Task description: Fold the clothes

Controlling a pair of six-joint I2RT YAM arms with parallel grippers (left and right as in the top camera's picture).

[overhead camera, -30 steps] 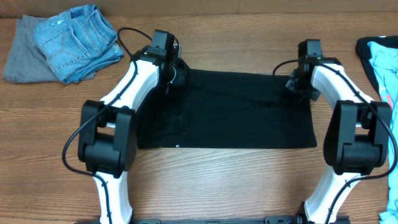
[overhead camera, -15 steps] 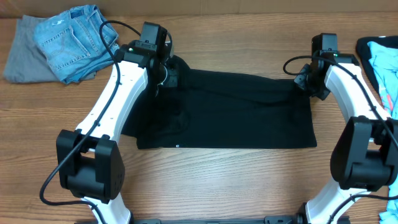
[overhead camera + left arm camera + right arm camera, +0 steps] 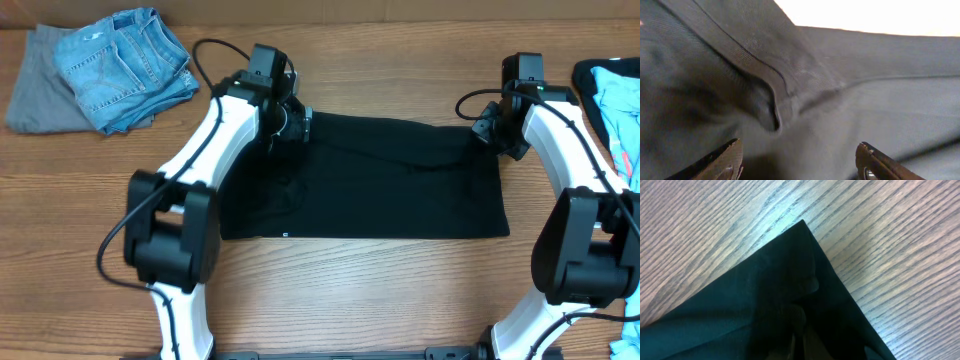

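My left gripper's open fingers are above the garment's loose ribbed hem, so next my left gripper pinches the hem's end (image 3: 784,114) before both grippers fold the garment.
The clothes (image 3: 380,180), a black garment, lie as a flat folded rectangle in the middle of the wooden table, with a small white tag (image 3: 284,236) at the near edge. My left gripper (image 3: 298,125) hovers over the far left corner. Its jaws stand wide open in the left wrist view (image 3: 799,157), with only rumpled black fabric and a ribbed hem (image 3: 760,65) below them. My right gripper (image 3: 483,132) sits at the far right corner. In the right wrist view (image 3: 801,330) its fingers are pressed together on the black cloth (image 3: 740,310) just behind the corner.
Light blue jeans (image 3: 125,65) lie on a grey cloth (image 3: 35,95) at the far left of the table. Coloured garments (image 3: 615,100) hang over the right edge. Bare wood (image 3: 865,230) surrounds the garment's far right corner.
The left gripper has opened and let go of the far left corner, shifting right and slightly nearer. The right arm earlier drew its corner outward to the right and has since held still.
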